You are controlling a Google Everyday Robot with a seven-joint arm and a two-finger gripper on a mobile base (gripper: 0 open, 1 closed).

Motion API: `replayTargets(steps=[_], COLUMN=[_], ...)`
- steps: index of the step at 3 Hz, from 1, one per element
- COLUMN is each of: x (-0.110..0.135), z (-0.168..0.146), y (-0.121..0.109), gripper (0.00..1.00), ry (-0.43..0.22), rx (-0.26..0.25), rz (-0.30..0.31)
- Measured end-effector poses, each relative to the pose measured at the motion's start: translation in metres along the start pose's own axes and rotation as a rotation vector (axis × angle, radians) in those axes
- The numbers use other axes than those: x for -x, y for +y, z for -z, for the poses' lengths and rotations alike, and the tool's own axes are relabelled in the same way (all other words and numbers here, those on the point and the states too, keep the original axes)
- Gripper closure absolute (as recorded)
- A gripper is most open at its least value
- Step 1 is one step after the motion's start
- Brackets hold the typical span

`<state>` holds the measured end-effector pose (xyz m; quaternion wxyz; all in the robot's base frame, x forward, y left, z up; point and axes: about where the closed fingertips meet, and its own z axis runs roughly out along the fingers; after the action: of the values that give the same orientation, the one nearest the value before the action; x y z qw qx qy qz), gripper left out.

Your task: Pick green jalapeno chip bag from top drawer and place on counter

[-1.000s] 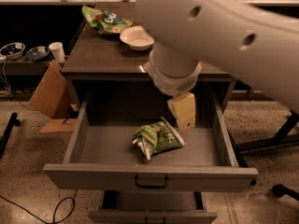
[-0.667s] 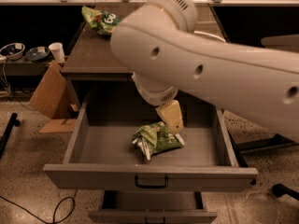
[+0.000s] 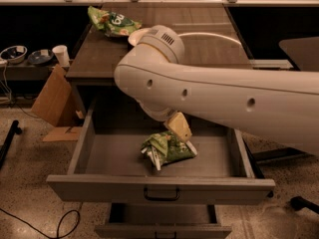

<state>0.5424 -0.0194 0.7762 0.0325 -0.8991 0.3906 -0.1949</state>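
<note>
My gripper needs to close around the middle [image 3: 170, 147] of the green jalapeno chip bag, between the bag's pale crinkled end and its far end.
The green jalapeno chip bag [image 3: 168, 149] lies wrinkled on the floor of the open top drawer [image 3: 159, 187], near its middle. My gripper [image 3: 178, 127] hangs from the big white arm, just above the bag's upper right edge, its tan finger [image 3: 179, 125] pointing down at the bag. The arm hides much of the gripper. The counter [image 3: 99, 54] is the dark wood slab behind the drawer.
A brighter green bag [image 3: 110, 22] and a white bowl [image 3: 135, 36] lie at the counter's back. A narrower lower drawer [image 3: 162, 227] stands partly open below. A cardboard piece [image 3: 52, 98], a white cup [image 3: 61, 55] and bowls [image 3: 14, 53] are at the left.
The arm has swung left and down across the view. The gripper has dropped closer to the chip bag. The bag has not moved.
</note>
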Motion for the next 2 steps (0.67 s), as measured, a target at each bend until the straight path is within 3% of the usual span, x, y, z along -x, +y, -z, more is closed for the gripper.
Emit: replayTargets(steps=[1, 2], x=[0.003, 0.011], z=[-0.038, -0.059], y=[0.002, 0.009], gripper=[0.0, 0.0], ry=[-0.068, -0.145], rx=[0.102, 0.173], rz=[0.155, 0.228])
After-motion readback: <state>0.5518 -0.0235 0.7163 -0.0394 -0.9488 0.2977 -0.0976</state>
